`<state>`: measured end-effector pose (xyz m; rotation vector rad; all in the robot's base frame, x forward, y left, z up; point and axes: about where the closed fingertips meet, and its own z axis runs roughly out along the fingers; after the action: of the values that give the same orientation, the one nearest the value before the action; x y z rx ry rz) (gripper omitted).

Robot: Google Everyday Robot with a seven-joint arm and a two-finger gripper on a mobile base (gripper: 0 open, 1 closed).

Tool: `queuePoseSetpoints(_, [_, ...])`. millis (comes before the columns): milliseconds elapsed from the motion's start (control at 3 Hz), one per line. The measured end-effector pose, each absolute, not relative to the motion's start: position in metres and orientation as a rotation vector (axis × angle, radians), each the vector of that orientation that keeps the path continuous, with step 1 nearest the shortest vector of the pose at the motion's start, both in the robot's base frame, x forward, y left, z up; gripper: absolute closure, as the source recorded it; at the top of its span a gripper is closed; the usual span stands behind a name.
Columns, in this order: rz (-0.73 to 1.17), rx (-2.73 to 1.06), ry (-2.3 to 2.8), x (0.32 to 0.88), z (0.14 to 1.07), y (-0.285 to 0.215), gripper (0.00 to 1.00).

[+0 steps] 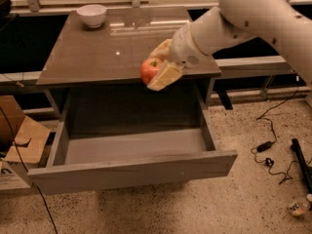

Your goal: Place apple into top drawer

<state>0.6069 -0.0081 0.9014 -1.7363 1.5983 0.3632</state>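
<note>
Next, my gripper releases the red apple on the drawer's bottom near its front panel (172,140), toward the black cables.
The red apple (150,70) with a yellowish patch is held between the tan fingers (165,75) of my gripper (157,66). The gripper is shut on it and hangs in the air at the front edge of the brown cabinet top (97,52), above the back of the open drawer. The top drawer (131,147) is a wide shallow grey drawer, pulled out fully toward the camera, with nothing in it. My white arm (253,13) reaches in from the upper right.
A white bowl (91,14) stands at the back left of the cabinet top. Cardboard (19,135) lies on the floor to the left. Black cables (270,150) lie on the speckled floor to the right.
</note>
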Motion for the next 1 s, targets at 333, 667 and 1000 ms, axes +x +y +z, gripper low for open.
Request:
queuePoseSetpoints(333, [0.364,-1.737,1.597,0.607,0.901,-0.007,1.00])
queuePoseSetpoints(667, [0.411,-1.684,1.660,0.605,0.858,-0.005,1.00])
queuePoseSetpoints(1000, [0.436,-1.644,1.707,0.603,0.821,-0.005,1.00])
